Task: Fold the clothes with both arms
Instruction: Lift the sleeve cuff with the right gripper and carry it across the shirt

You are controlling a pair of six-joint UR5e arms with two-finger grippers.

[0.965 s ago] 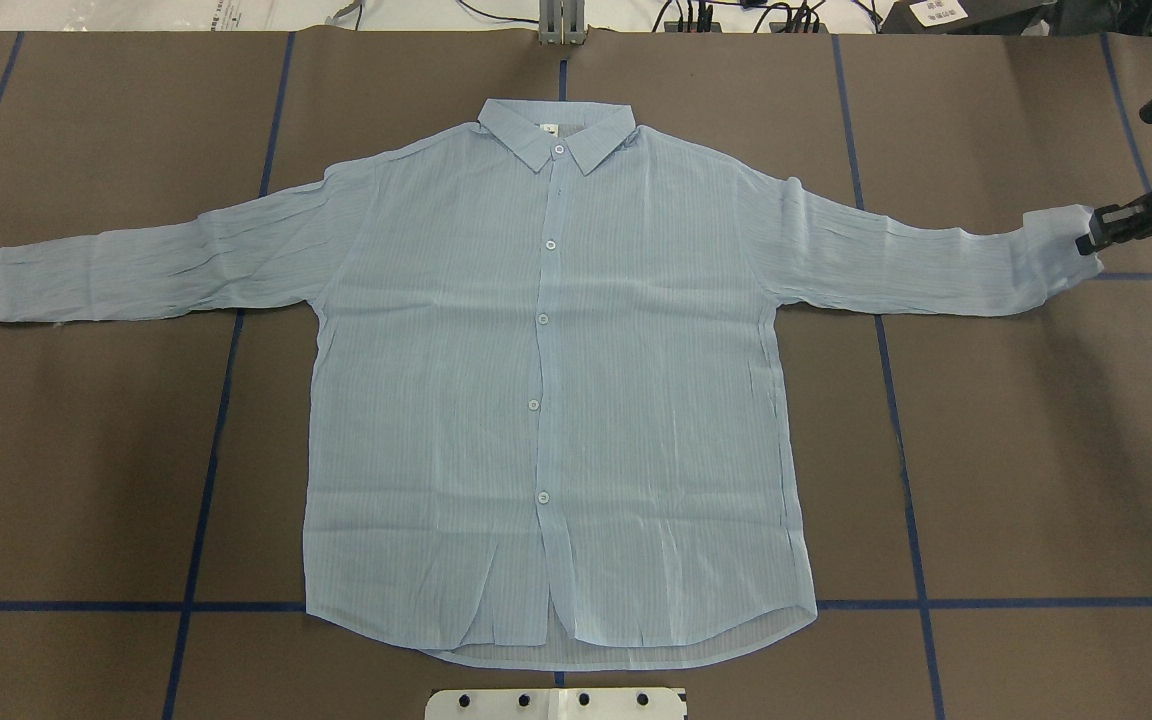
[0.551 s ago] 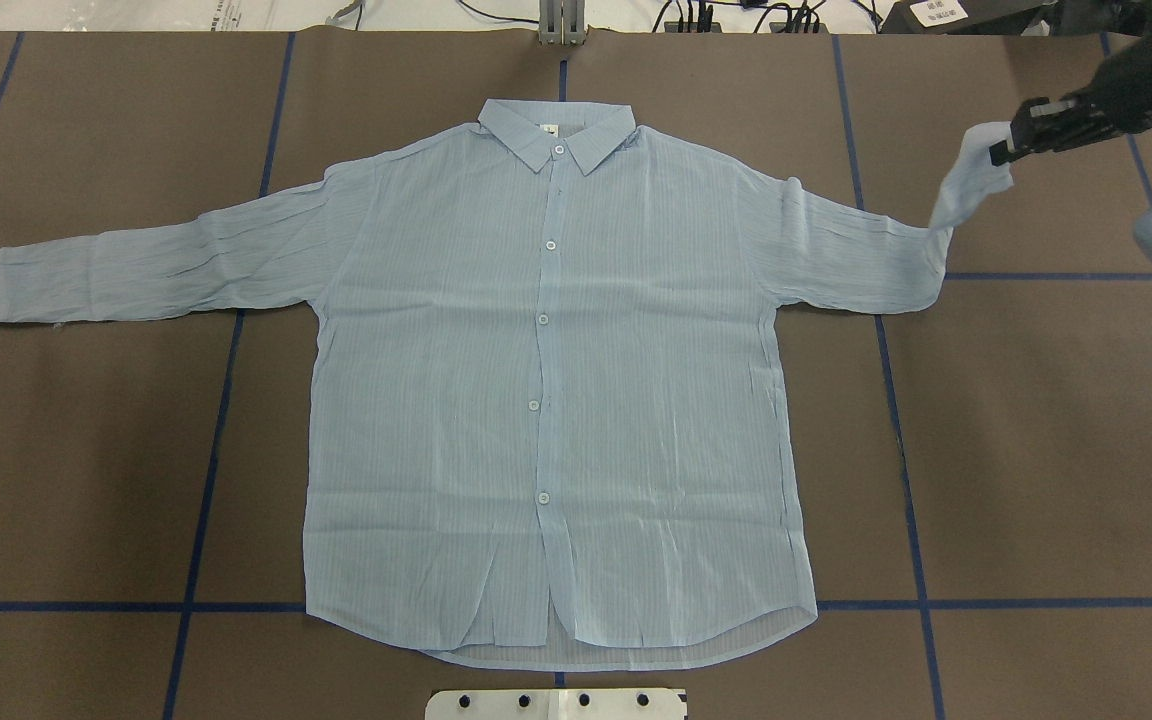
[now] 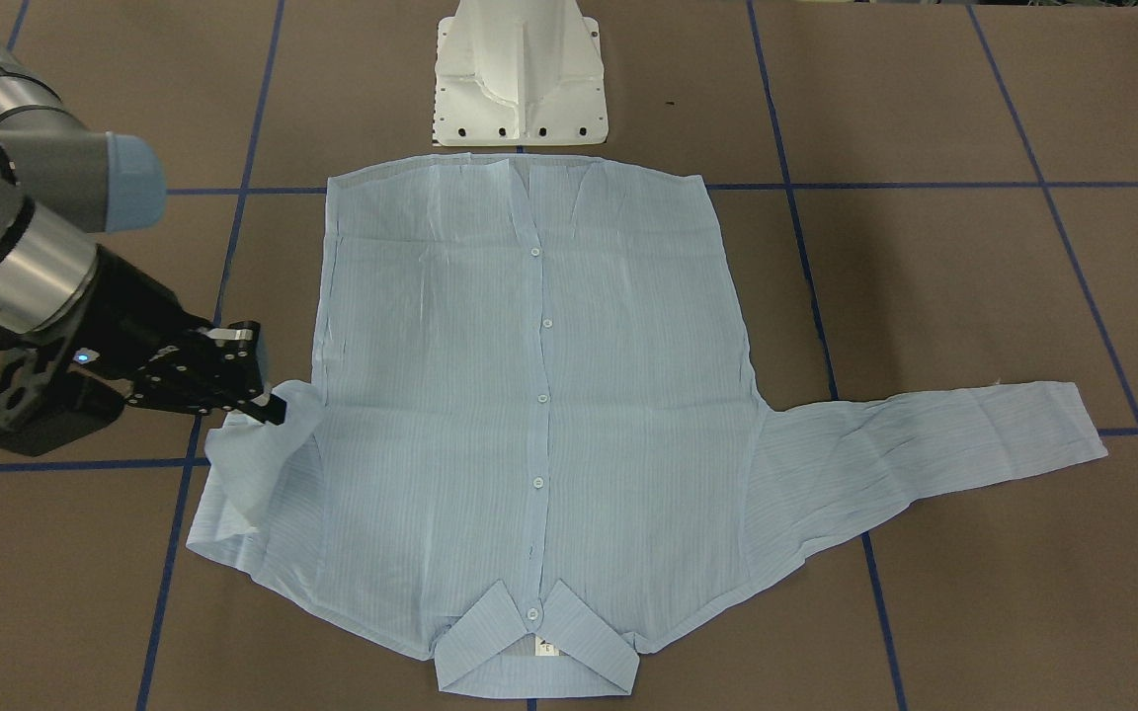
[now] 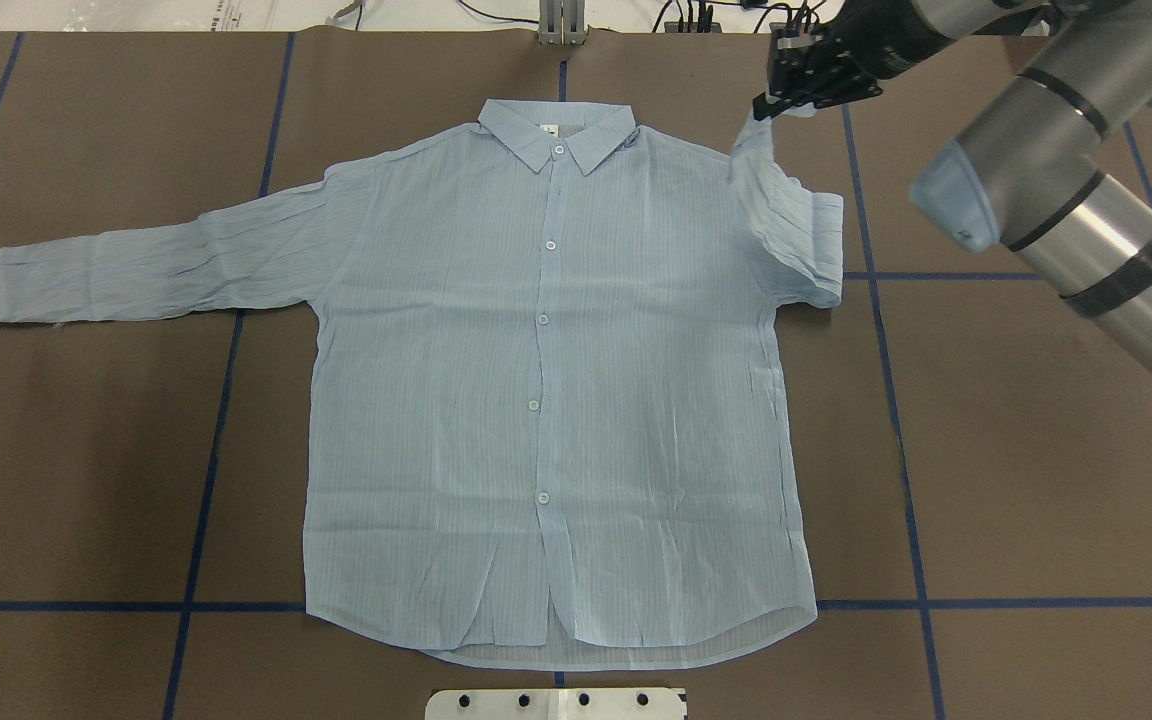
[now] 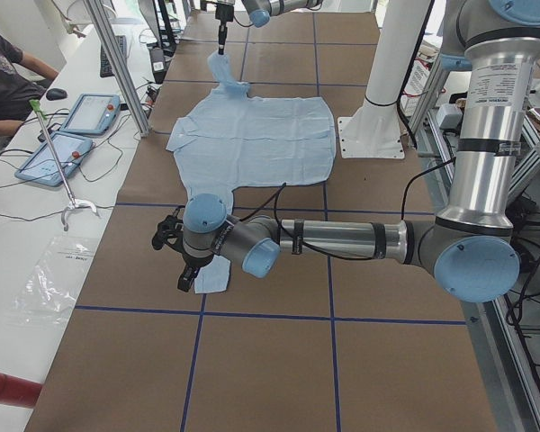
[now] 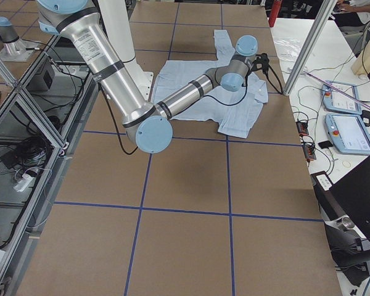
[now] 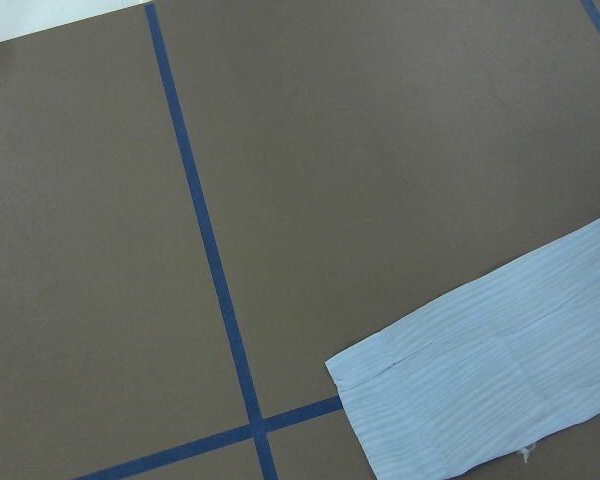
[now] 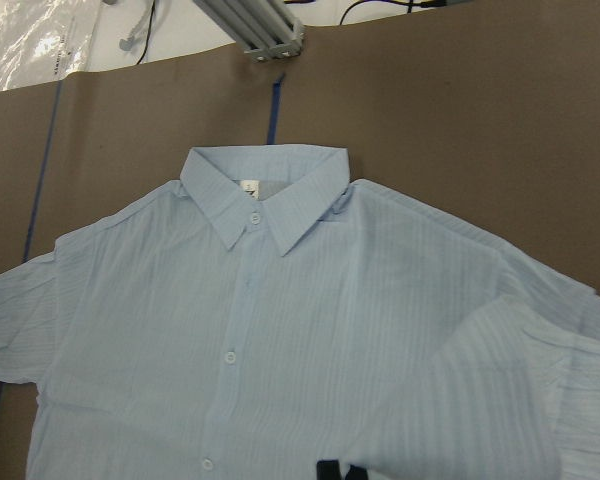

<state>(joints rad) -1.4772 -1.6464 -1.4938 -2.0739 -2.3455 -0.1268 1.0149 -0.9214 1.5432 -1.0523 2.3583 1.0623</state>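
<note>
The robot's right gripper will release the lifted cuff on the shirt's chest (image 3: 656, 502) (image 8: 142, 325), between the row of buttons and the stretched-out sleeve.
The pale blue striped shirt (image 4: 556, 400) lies flat, buttoned, front up, collar (image 4: 556, 130) at the far side. My right gripper (image 4: 766, 107) is shut on the right sleeve's cuff and holds it lifted near the right shoulder, so that sleeve (image 4: 796, 235) is doubled back on itself. It also shows in the front-facing view (image 3: 271, 407). The left sleeve (image 4: 106, 275) lies stretched out flat. My left gripper (image 5: 165, 241) shows only in the exterior left view, over that sleeve's cuff (image 7: 490, 390); it is open and empty.
The white pedestal base (image 3: 520, 79) stands at the shirt's hem side. Blue tape lines (image 4: 206, 480) cross the brown table cover. An aluminium post (image 4: 561, 20) and cables sit at the far edge. An operators' bench with tablets (image 5: 72, 135) runs along that side.
My right gripper has carried the cuff up and inward from the table's right side to the right shoulder. The sleeve has gone from stretched out to folded back. The rest of the shirt has not moved.
</note>
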